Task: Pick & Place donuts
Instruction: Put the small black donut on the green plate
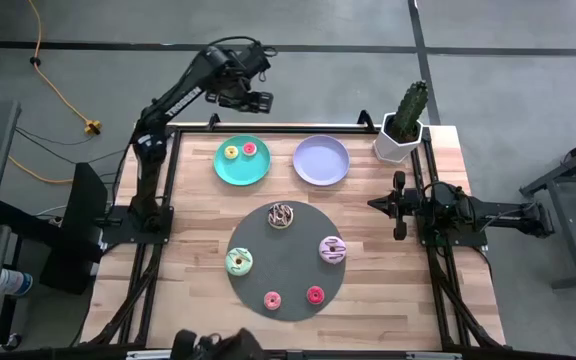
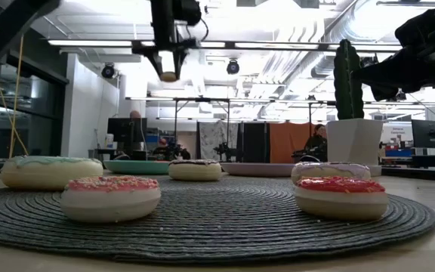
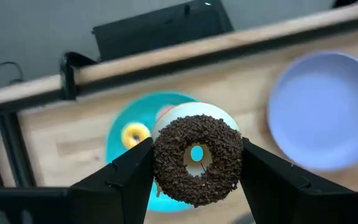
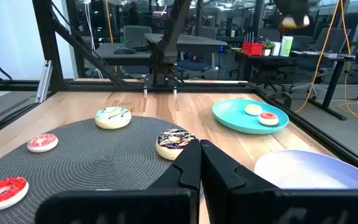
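I will let go of the brown donut with my left gripper on the teal plate's near side (image 1: 233, 173) (image 3: 158, 177), in front of the yellow donut.
My left gripper (image 3: 196, 186) hangs high over the teal plate (image 1: 242, 160), shut on a brown sprinkled donut (image 3: 196, 158), which also shows in the low view (image 2: 169, 76). On the teal plate lie a yellow donut (image 3: 134, 134) and a red donut (image 1: 250, 150). The lilac plate (image 1: 321, 160) holds nothing. On the dark grey disc (image 1: 286, 270) lie a chocolate-iced donut (image 1: 281, 215), a green-iced donut (image 1: 238, 262), a pink-striped donut (image 1: 332, 250), a small pink donut (image 1: 272, 299) and a red donut (image 1: 315, 295). My right gripper (image 1: 399, 205) waits shut at the table's right side. My left gripper pinches the brown donut between its two fingers (image 3: 129, 171), one on each opposite side of the outer rim (image 3: 157, 155). The fingers come from above, pointing down. The donut is lifted clear, lying level with its sprinkled face up, and the teal plate shows through its hole.
A potted cactus (image 1: 404, 125) stands at the table's far right corner. Metal frame rails (image 1: 168, 200) run along both table sides. Bare wood lies between the plates and the disc.
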